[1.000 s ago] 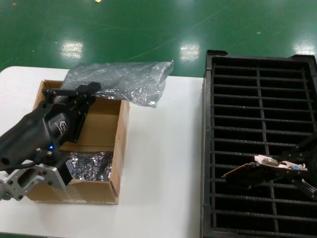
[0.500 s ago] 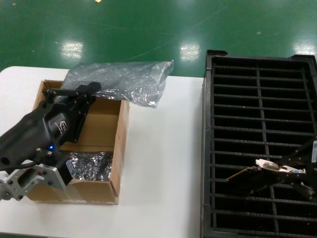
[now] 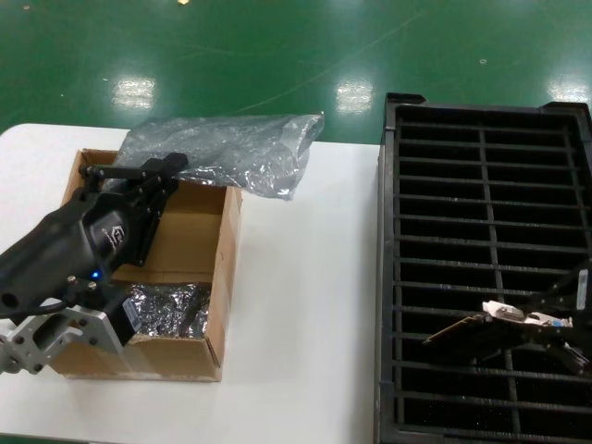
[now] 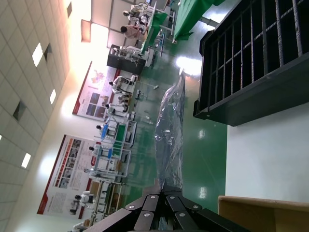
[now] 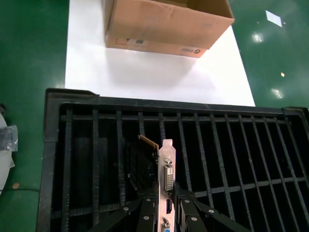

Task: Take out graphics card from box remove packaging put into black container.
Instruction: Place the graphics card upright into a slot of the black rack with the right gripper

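The graphics card, now hanging low among the container's ribs, will be let go by my right gripper between ribs near the black container's near end [image 3: 460, 344] [image 5: 133, 159], beside the table-side.
The graphics card [image 3: 481, 324] hangs low among the ribs of the black container [image 3: 483, 176], near its front right. My right gripper [image 3: 560, 326] is shut on the card's silver bracket [image 5: 167, 166], with the dark board [image 5: 145, 162] edge-down between two ribs. The brown box [image 3: 225, 277] stands open at the table's left. Over its far edge hangs the crinkled clear packaging [image 3: 231, 148], held in my left gripper. My left gripper [image 3: 176, 164] hovers over the box's far edge, shut, its tips at the near edge of the packaging [image 4: 171, 125].
A shiny dark bagged bundle [image 3: 171, 310] lies in the box's near end. The white table [image 3: 305, 277] runs between box and container. The box [image 5: 164, 21] shows beyond the container [image 5: 53, 145] in the right wrist view. Green floor lies past the table.
My right gripper has carried the card slightly down and toward the container's near right. The left arm, the box and the packaging have not moved.
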